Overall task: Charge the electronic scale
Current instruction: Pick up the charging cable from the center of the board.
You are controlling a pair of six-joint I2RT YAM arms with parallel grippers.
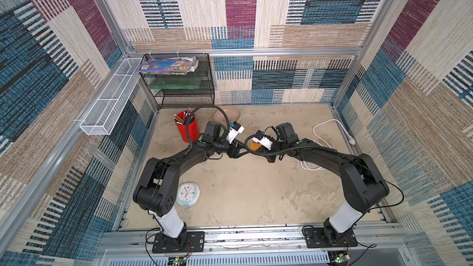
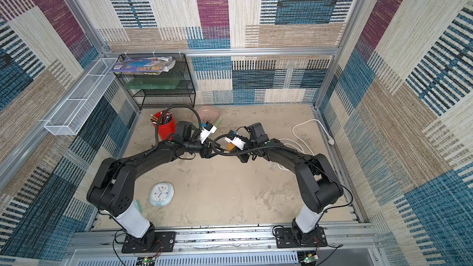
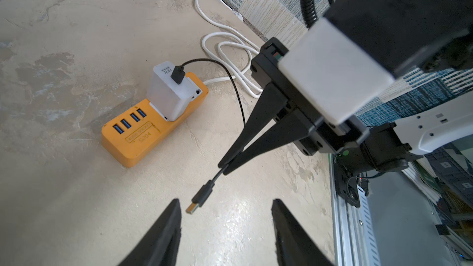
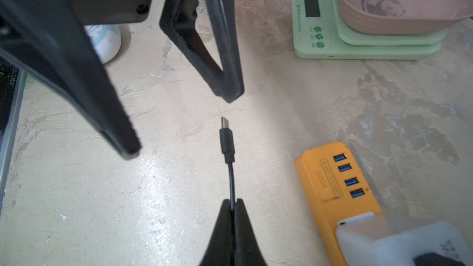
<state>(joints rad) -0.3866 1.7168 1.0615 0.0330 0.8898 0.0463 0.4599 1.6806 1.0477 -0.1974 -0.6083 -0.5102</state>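
The robot's right gripper holds the thin cable well behind its plug, so the left gripper will hold the plug while the right gripper takes the plug's base (image 4: 229, 157).
The electronic scale (image 4: 358, 47) is mint green, with a dark display and a pink panda tray (image 4: 396, 8) on top. In both top views its tray (image 1: 227, 116) (image 2: 207, 116) shows, behind the left arm, and in the top right view a bit of its green body too. My right gripper (image 4: 232, 203) is shut on a thin black charging cable, whose small plug (image 4: 226, 142) sticks out in front of it. My left gripper (image 3: 225, 203) faces it, open, with the plug (image 3: 202, 195) hanging between the fingers, close to one of them. The cable runs back to a white charger (image 3: 171, 93) on the orange power strip (image 3: 143, 136).
A red cup of pencils (image 1: 188, 126) stands at the back left, near a black mesh shelf (image 1: 179, 80). A light-blue alarm clock (image 1: 188, 193) lies at the front left. The strip's white cord (image 1: 330, 126) loops along the right wall.
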